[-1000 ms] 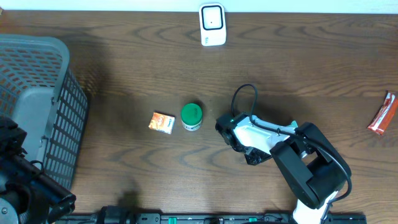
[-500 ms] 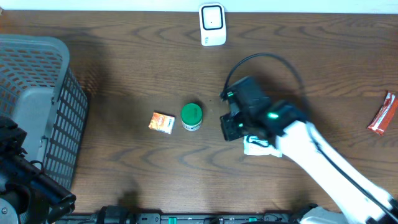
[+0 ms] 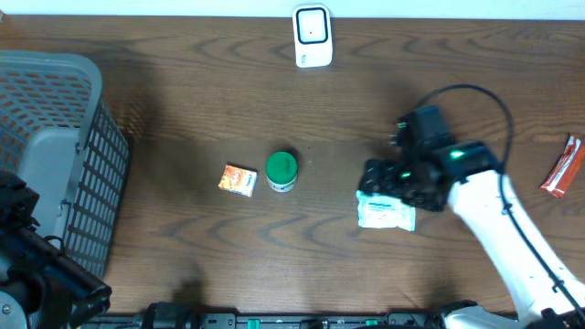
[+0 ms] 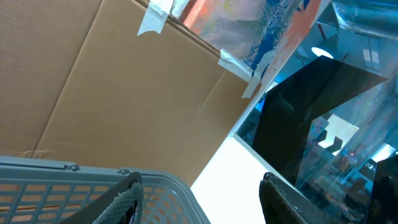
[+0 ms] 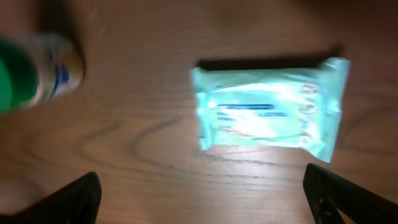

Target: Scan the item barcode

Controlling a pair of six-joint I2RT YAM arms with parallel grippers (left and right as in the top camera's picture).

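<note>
The wipes packet's end (image 3: 411, 218) (image 5: 332, 118) faces the red snack bar. My right gripper moves there next and closes on it.
A pale blue-white wipes packet (image 3: 386, 213) (image 5: 268, 107) lies flat on the wooden table. My right gripper (image 3: 391, 183) (image 5: 202, 200) hovers just above and beside it, jaws wide open, nothing between them. The white barcode scanner (image 3: 312, 37) stands at the table's far edge, well away from the packet. An orange box (image 3: 239, 179) and a green-lidded jar (image 3: 281, 171) (image 5: 31, 74) sit side by side left of the packet. My left gripper (image 4: 202, 202) is at the near left over the grey basket (image 4: 68, 193), fingers apart and empty.
The grey mesh basket (image 3: 55, 155) fills the left side of the table. A red snack bar (image 3: 561, 166) lies at the far right edge. The right arm's black cable (image 3: 475, 96) loops above its wrist.
My right gripper opened and let go of the wipes packet, which now lies on the table. The right arm swung from the table's middle toward the right. The left arm has not moved.
</note>
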